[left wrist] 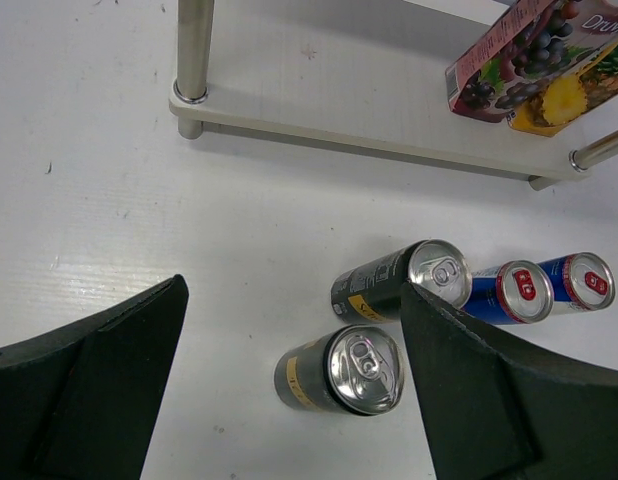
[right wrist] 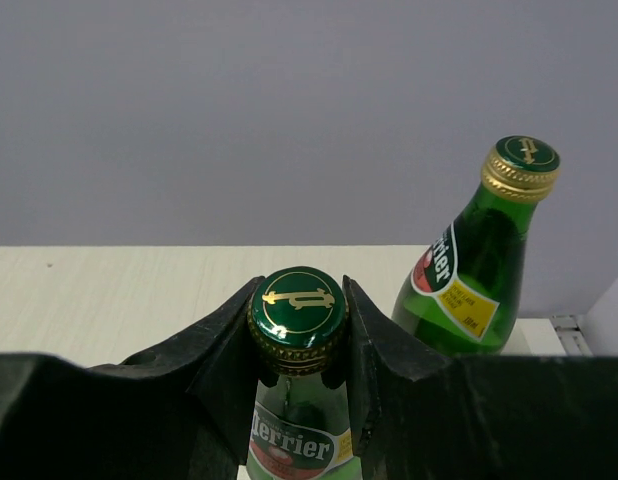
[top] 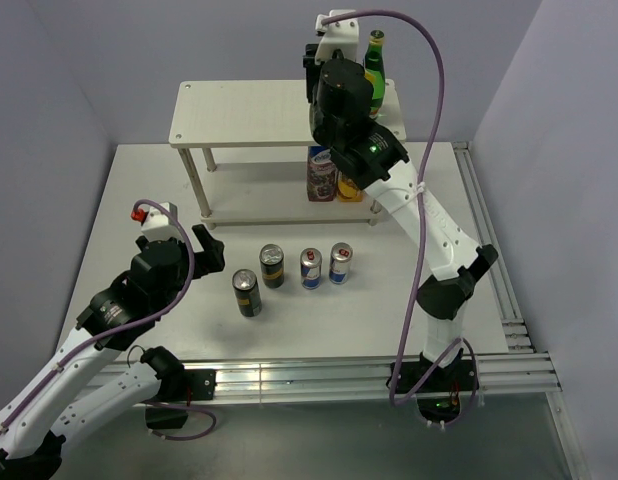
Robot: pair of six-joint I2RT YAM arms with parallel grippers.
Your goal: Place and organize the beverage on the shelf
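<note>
Next, I close my left gripper around the sides of the nearer dark can (top: 247, 293) (left wrist: 324, 372), which is the one sitting farthest away from the blue-and-silver cans.
My right gripper (right wrist: 299, 325) is shut on the gold-ringed cap of a green glass bottle (right wrist: 294, 440), over the right end of the shelf's top board (right wrist: 109, 290). Its base is hidden. The second green bottle (right wrist: 477, 262) stands just right of it and also shows in the top view (top: 375, 60). Two dark cans (top: 247, 293) (top: 272, 266) and two blue-and-silver cans (top: 310, 268) (top: 340, 263) stand on the table in front of the shelf (top: 249, 112). My left gripper (left wrist: 294, 330) is open and empty, above and left of the nearer dark can (left wrist: 344, 368).
A purple juice carton (top: 322, 172) and a yellow one (top: 351, 188) stand on the shelf's lower board (left wrist: 369, 140) at its right end. A shelf leg (left wrist: 193, 50) stands ahead of my left gripper. Grey walls close the back and sides.
</note>
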